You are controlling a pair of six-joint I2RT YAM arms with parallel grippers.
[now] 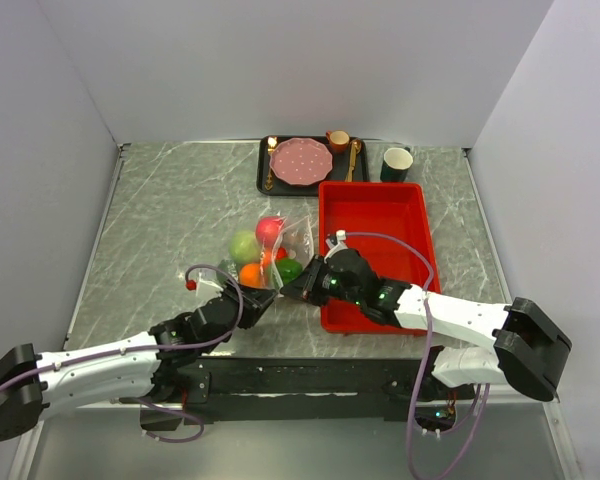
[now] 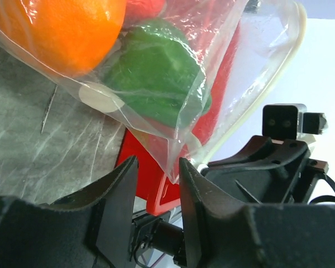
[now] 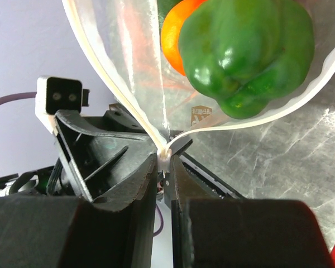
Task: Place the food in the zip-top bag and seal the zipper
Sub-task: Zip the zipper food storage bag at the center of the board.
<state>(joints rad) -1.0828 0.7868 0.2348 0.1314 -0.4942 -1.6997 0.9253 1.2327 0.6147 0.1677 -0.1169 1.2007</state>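
Observation:
The fingers of my left gripper are only around the bag's loose corner, short of the white zipper, so that gripper should move over and pinch close to the zipper's end (image 2: 202, 163).
The zip-top bag (image 1: 294, 238) lies on the table left of the red tray and holds the food: pale green cabbage (image 1: 244, 245), red apple (image 1: 270, 229), orange (image 1: 250, 274), green pepper (image 1: 289, 268). The other pieces are hidden. In the right wrist view the pepper (image 3: 245, 50) and orange (image 3: 176, 33) sit behind the gaping mouth, whose white zipper (image 3: 117, 95) forms a loop. My right gripper (image 3: 166, 162) is shut on the zipper's end piece, seen from above (image 1: 307, 284). My left gripper (image 2: 158, 167) is open; the bag's corner (image 2: 173, 159) hangs between its jaws. It lies at the bag's near side (image 1: 257, 300).
The red tray (image 1: 380, 215) stands right of the bag, under my right arm. A black tray at the back holds a pink plate (image 1: 301, 161), cutlery and a small brown cup (image 1: 338, 140). A dark cup (image 1: 397, 162) stands beside it.

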